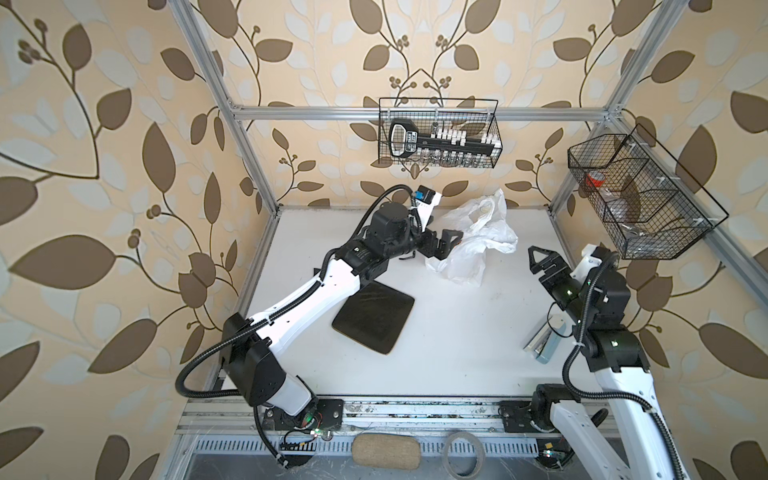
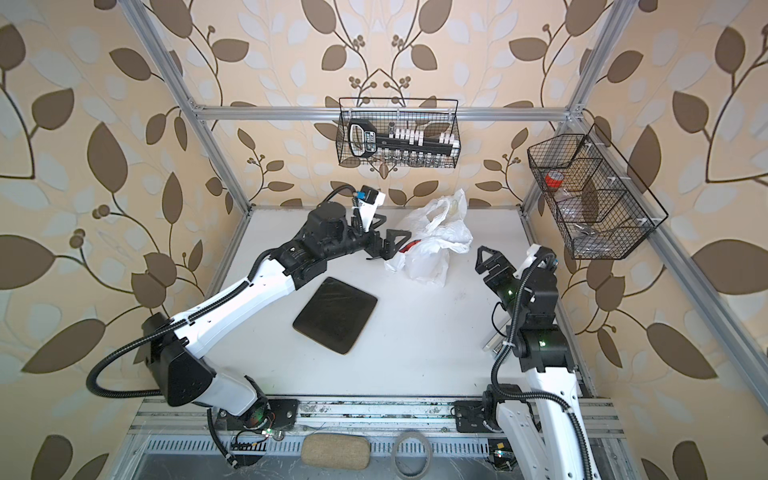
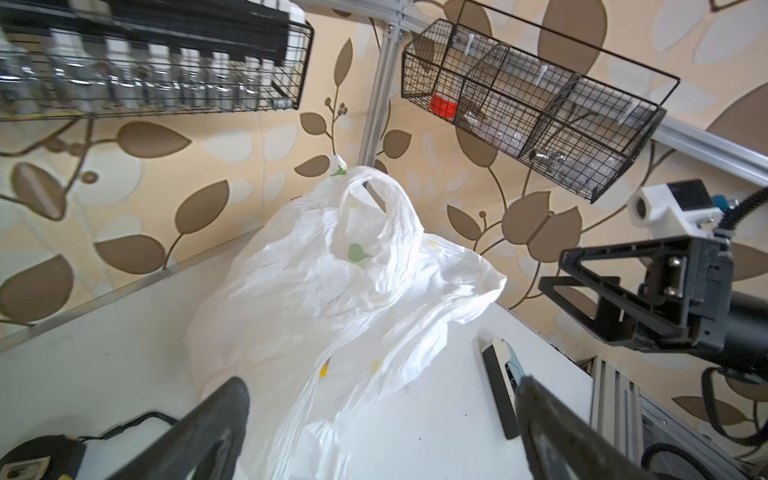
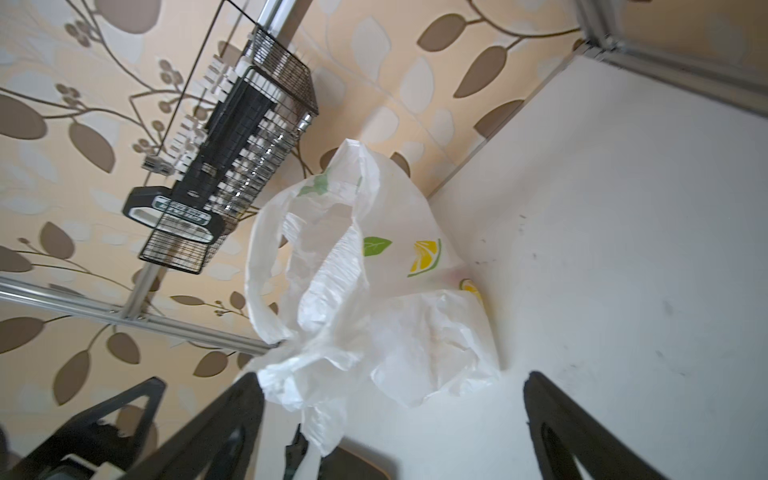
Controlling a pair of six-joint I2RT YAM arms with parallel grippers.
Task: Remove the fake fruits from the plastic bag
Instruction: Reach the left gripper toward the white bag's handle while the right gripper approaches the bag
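Next, my left gripper needs to go to the raised handle loop (image 1: 489,209) (image 3: 406,220) of the plastic bag and close there.
The plastic bag (image 1: 473,243) (image 2: 432,249) lies crumpled at the back middle of the white table, white with lemon and leaf prints (image 4: 424,255). A bit of red (image 2: 409,246) shows at its left edge; otherwise the fake fruits are hidden. My left gripper (image 1: 442,245) (image 2: 390,245) is open at the bag's left side. In the left wrist view the bag (image 3: 340,291) spreads between its fingers (image 3: 216,424). My right gripper (image 1: 540,259) (image 2: 487,258) is open to the right of the bag, apart from it. The bag's edge lies just ahead of it in the right wrist view (image 4: 395,380).
A black mat (image 1: 374,318) lies at the table's middle left. A grey-blue tool (image 1: 544,340) sits near the right arm. Wire baskets hang on the back wall (image 1: 440,133) and the right wall (image 1: 640,195). A black-yellow object (image 3: 37,457) sits beside the left gripper.
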